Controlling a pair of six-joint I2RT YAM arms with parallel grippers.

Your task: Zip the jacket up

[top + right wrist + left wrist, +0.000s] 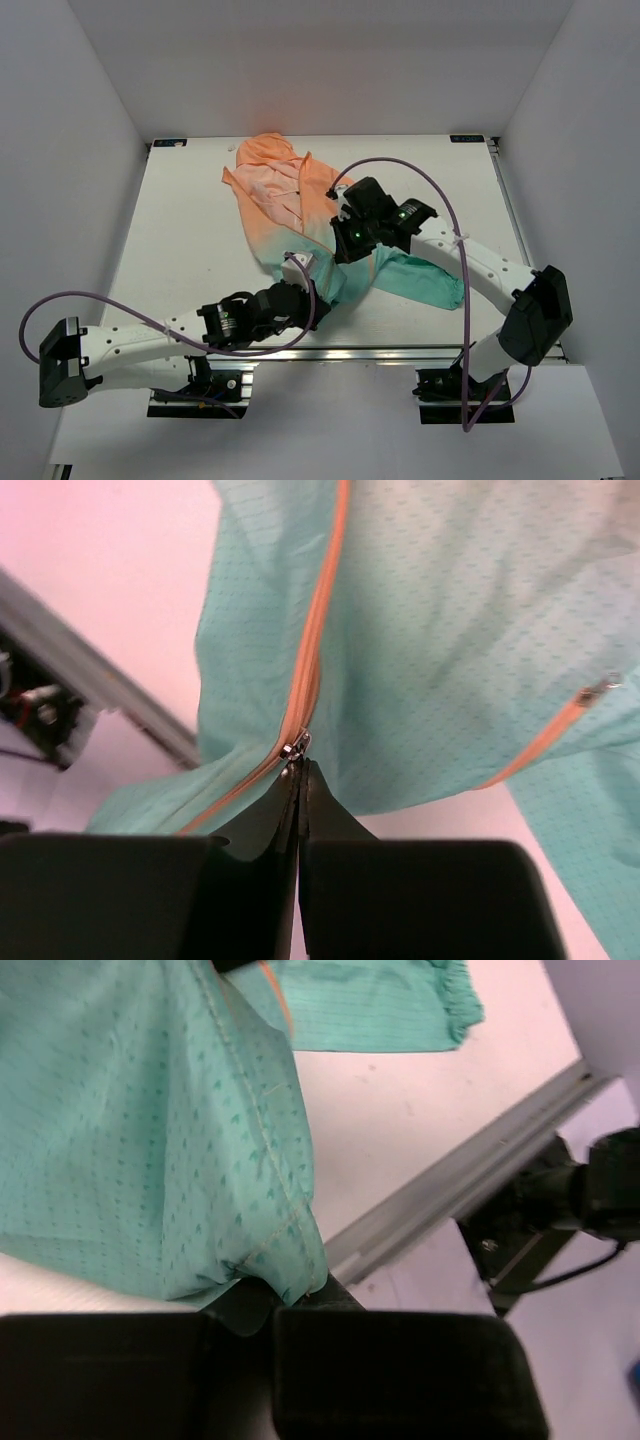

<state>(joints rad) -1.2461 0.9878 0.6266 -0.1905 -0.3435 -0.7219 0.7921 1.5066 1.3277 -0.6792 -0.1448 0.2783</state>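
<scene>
Next, I release the teal hem from my left gripper over the aluminium rail [319, 356] along the near edge of the table.
The jacket [281, 192] lies on the white table, peach-orange at the far end and teal-green toward me. My left gripper [303, 292] is shut on the teal hem; in the left wrist view the fabric [150, 1140] bunches into the closed left gripper [276, 1298]. My right gripper [346, 246] is over the jacket's middle. In the right wrist view the right gripper [301, 770] is shut on the pull of the silver zipper slider [296, 745], which sits on the orange zipper tape [318, 630]. The tape is joined on the near side of the slider and splits on the far side.
An aluminium rail [400, 352] runs along the table's near edge and also shows in the left wrist view [460, 1175]. White walls enclose the table on three sides. A teal sleeve [425, 280] spreads to the right. A pocket zipper [570, 715] shows on the fabric.
</scene>
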